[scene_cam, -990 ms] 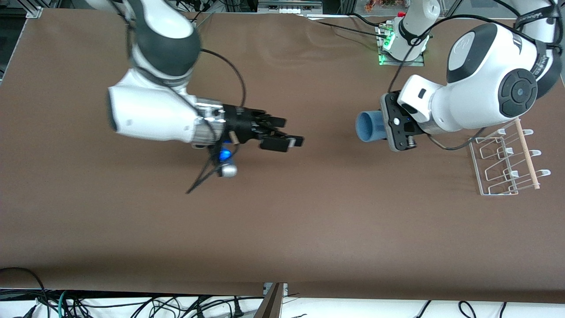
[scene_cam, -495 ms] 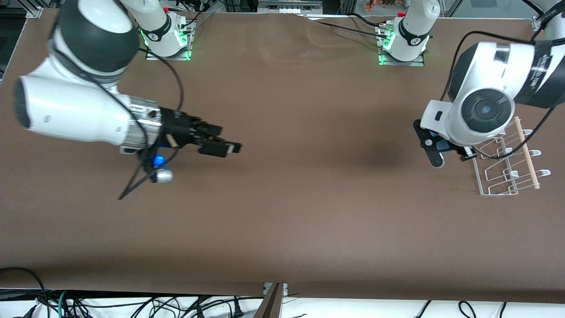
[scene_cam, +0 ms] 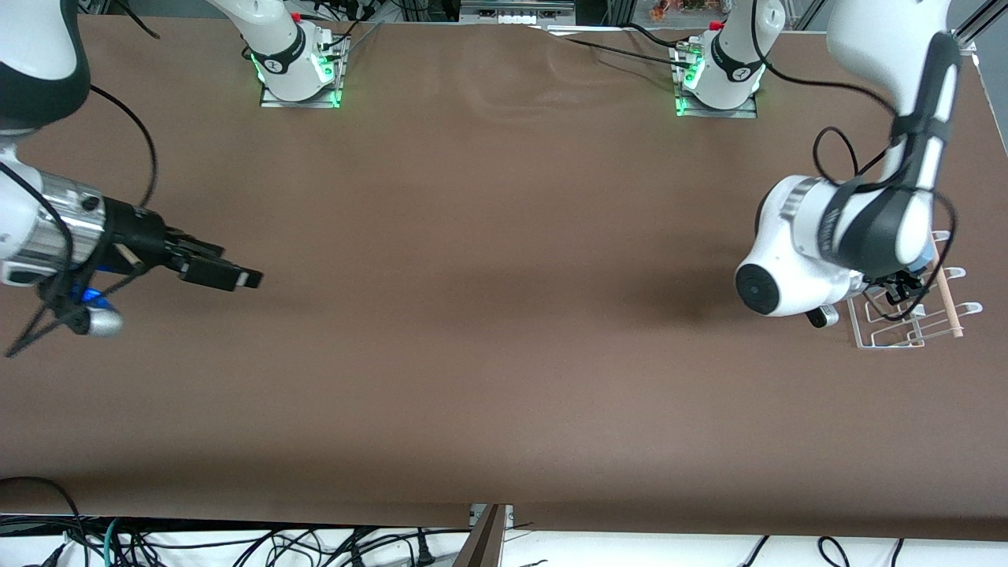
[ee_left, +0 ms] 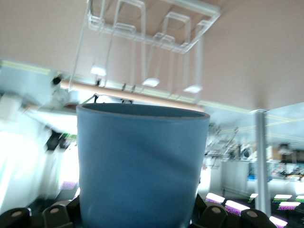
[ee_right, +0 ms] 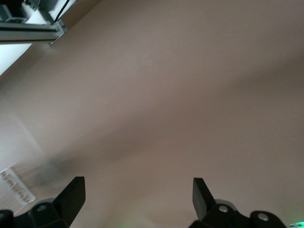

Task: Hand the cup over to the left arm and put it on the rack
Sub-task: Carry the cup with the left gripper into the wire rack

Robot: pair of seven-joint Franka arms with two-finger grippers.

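Observation:
My left gripper is to release the light-blue cup on the white rack's middle wires (scene_cam: 891, 288) (ee_left: 146, 54), next to the pale wooden rod.
The light-blue cup (ee_left: 142, 161) fills the left wrist view, held in my left gripper (ee_left: 142, 213), whose jaws are shut on its sides. The white rack (ee_left: 147, 28) with its pale wooden rod (ee_left: 133, 95) lies just ahead of the cup. In the front view the left arm's wrist (scene_cam: 795, 272) hangs over the rack (scene_cam: 906, 335) at the left arm's end of the table and hides the cup and the gripper. My right gripper (scene_cam: 236, 277) is open and empty over the table at the right arm's end; its fingers (ee_right: 71, 192) stand wide apart.
The brown table (scene_cam: 504, 331) carries only the rack. The two arm bases (scene_cam: 298, 71) (scene_cam: 718, 75) stand along the table's edge farthest from the front camera. Loose cables (scene_cam: 315, 543) lie below the edge nearest that camera.
The left arm has swung with the cup from mid-table to over the rack, turning its wrist. The right arm has drawn back toward its own end of the table, gripper still open.

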